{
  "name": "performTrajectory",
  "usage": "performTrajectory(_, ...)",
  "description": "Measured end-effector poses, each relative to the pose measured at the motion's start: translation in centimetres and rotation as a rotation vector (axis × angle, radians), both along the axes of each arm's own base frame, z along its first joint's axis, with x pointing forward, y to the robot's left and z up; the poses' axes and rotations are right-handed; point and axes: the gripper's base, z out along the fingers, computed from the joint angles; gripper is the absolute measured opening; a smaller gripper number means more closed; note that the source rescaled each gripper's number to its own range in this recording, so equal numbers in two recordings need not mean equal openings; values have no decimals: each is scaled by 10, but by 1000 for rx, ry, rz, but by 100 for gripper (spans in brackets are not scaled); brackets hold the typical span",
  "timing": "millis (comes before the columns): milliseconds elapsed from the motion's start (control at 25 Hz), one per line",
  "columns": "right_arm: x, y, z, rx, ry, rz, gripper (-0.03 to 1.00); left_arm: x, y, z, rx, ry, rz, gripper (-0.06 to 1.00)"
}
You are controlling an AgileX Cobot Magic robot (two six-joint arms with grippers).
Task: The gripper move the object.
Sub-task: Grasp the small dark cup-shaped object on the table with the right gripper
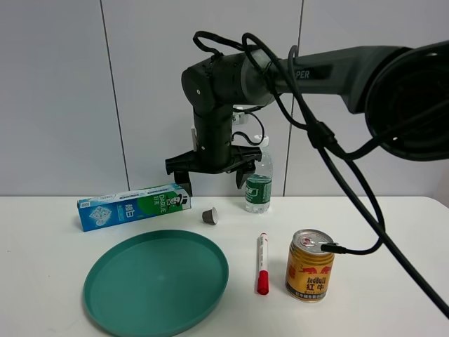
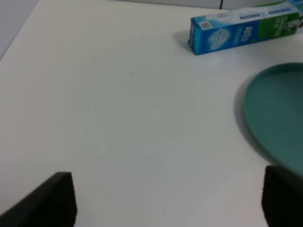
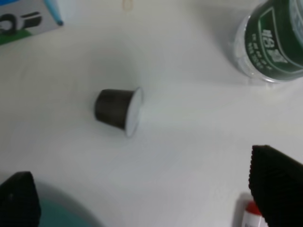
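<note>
My right gripper is going to close on both ends of the capsule (image 1: pixel 210 216) (image 3: pixel 118 110). It will hold it lengthwise between its pale rim end and its dark narrow end.
The object, a tiny dark grey-brown capsule (image 1: pixel 210 215), lies on its side on the white table between the toothpaste box and the water bottle. It shows in the right wrist view (image 3: pixel 118 111) with its pale rim end turned toward the bottle. My right gripper (image 1: pixel 212 172) hangs open and empty above the capsule, well clear of it, one finger to each side; its fingertips (image 3: pixel 277 182) frame the right wrist view. My left gripper (image 2: pixel 170 203) is open and empty over bare table and does not show in the exterior view.
A teal plate (image 1: pixel 156 281) lies front left, also in the left wrist view (image 2: pixel 279 118). A blue-green toothpaste box (image 1: pixel 133 206) lies behind it. A water bottle (image 1: pixel 259 184) stands behind the capsule. A red-capped marker (image 1: pixel 263 263) and a gold can (image 1: pixel 310 265) are front right.
</note>
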Motion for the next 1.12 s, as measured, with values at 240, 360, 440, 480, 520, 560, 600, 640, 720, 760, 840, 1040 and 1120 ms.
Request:
performTrajectory(240,9,-3,-19,4,-4,-4,96,0,0,0,0,0,0,100)
performTrajectory(360,13,-2,-25,13,-13,0,96,0,0,0,0,0,0,100)
performTrajectory(440,15,-2,-29,20,-20,5,96,0,0,0,0,0,0,100)
performTrajectory(480,15,-2,-33,19,-19,5,96,0,0,0,0,0,0,100)
performTrajectory(520,17,-2,-36,21,-21,5,96,0,0,0,0,0,0,100)
performTrajectory(560,18,-1,-40,26,-25,10,96,0,0,0,0,0,0,100)
performTrajectory(600,19,-1,-44,28,-27,12,96,0,0,0,0,0,0,100)
performTrajectory(640,20,0,-49,35,-32,15,96,0,0,0,0,0,0,100)
performTrajectory(720,23,0,-55,58,-40,6,96,0,0,0,0,0,0,100)
performTrajectory(760,24,1,-58,66,-42,1,96,0,0,0,0,0,0,100)
performTrajectory(840,28,-1,-60,81,-49,-8,96,0,0,0,0,0,0,100)
performTrajectory(1040,33,-8,-64,91,-47,-25,96,0,0,0,0,0,0,100)
performTrajectory(1120,33,-7,-69,93,-37,-29,96,0,0,0,0,0,0,100)
